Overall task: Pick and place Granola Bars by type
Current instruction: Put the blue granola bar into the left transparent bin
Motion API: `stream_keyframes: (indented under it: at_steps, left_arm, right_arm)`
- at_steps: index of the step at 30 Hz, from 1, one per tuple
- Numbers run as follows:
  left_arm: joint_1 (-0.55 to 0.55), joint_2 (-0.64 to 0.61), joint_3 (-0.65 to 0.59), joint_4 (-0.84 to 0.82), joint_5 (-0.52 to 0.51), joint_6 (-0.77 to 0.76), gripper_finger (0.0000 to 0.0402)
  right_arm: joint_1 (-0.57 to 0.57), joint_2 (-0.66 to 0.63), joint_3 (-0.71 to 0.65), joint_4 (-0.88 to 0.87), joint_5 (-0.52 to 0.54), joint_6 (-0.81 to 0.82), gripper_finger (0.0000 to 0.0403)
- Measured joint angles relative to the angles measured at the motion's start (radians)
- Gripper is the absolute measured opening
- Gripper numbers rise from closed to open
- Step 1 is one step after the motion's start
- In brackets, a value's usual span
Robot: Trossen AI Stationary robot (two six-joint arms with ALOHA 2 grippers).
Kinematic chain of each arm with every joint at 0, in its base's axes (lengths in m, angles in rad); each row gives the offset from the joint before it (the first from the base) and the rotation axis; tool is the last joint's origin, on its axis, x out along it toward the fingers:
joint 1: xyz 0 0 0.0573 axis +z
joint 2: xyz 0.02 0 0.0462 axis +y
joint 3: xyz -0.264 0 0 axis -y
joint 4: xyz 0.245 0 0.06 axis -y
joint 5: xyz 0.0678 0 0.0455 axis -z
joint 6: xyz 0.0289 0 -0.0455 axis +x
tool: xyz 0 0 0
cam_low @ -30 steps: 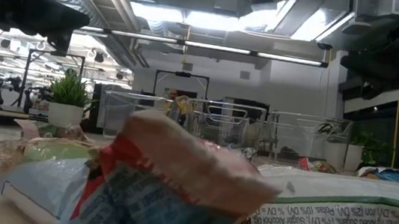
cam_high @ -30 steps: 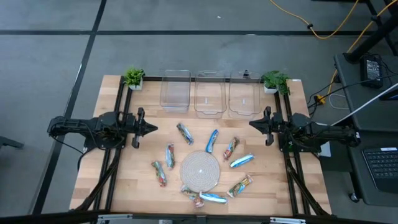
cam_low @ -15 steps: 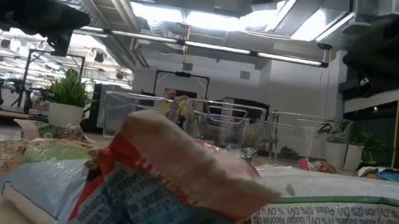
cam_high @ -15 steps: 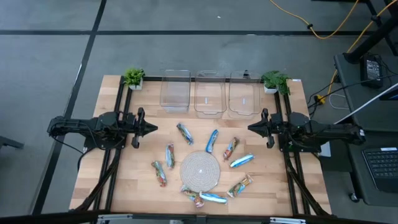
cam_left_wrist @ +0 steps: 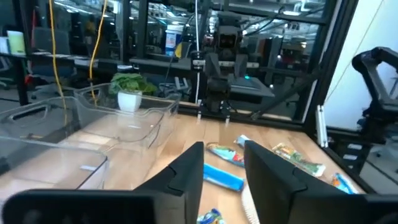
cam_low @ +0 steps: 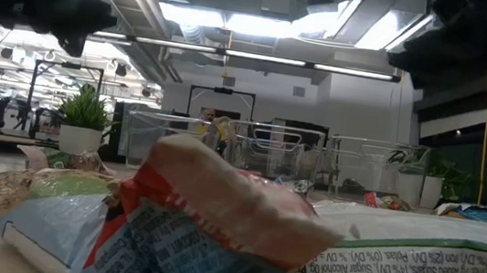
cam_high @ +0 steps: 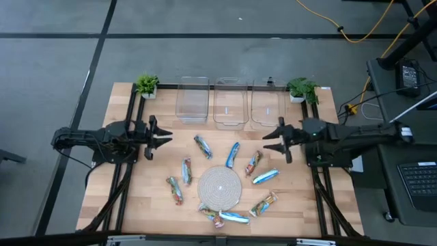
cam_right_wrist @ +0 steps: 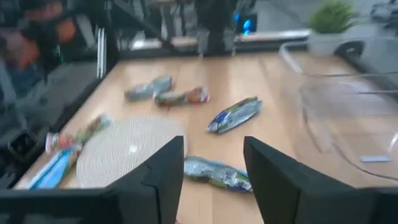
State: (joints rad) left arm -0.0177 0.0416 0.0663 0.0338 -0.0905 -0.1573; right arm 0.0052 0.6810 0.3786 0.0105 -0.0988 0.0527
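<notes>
The robot's left gripper should grip the middle of the mixed-colour granola bar [cam_high: 203, 146] that lies nearest to the clear plastic bins.
Several granola bars lie flat on the wooden table around a round woven mat [cam_high: 220, 187]: blue ones [cam_high: 233, 154] [cam_high: 265, 176] [cam_high: 232, 218], mixed-colour ones [cam_high: 203, 146] [cam_high: 254, 162] [cam_high: 175, 190] [cam_high: 263, 203]. My left gripper [cam_high: 167, 137] hovers open at the table's left, pointing level toward the centre, well short of the bars. My right gripper [cam_high: 268, 141] hovers open at the right, tipped slightly down, just right of the bar [cam_high: 254, 162]. The wrist views show nothing between the left gripper's [cam_left_wrist: 224, 168] or the right gripper's [cam_right_wrist: 214, 165] fingers.
Three clear plastic bins [cam_high: 192, 100] [cam_high: 230, 102] [cam_high: 268, 102] stand in a row at the far edge, with a small potted plant [cam_high: 146, 85] [cam_high: 301, 87] at each end. Black frame rails run along both table sides. A wrapper [cam_low: 206, 224] lies right before the low camera.
Both grippers have opened from shut. My right gripper has gone toward the table's centre and upward, tipping its fingers slightly down. The bars have kept their places.
</notes>
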Motion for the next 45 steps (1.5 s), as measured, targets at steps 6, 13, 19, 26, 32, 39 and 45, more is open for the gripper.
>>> stream_keyframes:
  at_steps: [6, 13, 19, 26, 32, 39, 45]
  left_arm:
    - [-0.010, 0.131, 0.095, 0.000, 0.066, -0.028, 0.0144]
    - [-0.102, 0.396, 0.199, 0.000, 0.059, -0.049, 0.0148]
    - [-0.171, 0.643, 0.319, -0.001, 0.056, -0.041, 0.0148]
    - [-0.220, 0.862, 0.486, -0.007, 0.055, 0.067, 0.0148]
    - [-0.223, 1.014, 0.587, -0.041, -0.013, 0.185, 0.0148]
    - [-0.183, 1.190, 0.639, -0.129, -0.136, 0.281, 0.0148]
    - [-0.125, 1.297, 0.639, -0.129, -0.187, 0.362, 0.0148]
  right_arm:
    - [0.060, 0.215, 0.155, -0.035, 0.000, -0.064, 0.0189]
    - [0.096, 0.407, 0.350, -0.183, 0.000, -0.124, 0.0205]
    - [0.111, 0.547, 0.494, -0.307, 0.000, -0.162, 0.0219]
    - [0.111, 0.603, 0.550, -0.363, 0.001, -0.169, 0.0222]
    - [0.111, 0.600, 0.550, -0.344, 0.002, -0.156, 0.0222]
    - [0.111, 0.599, 0.550, -0.251, 0.027, -0.151, 0.0222]
    - [0.111, 0.599, 0.550, -0.241, 0.039, -0.133, 0.0222]
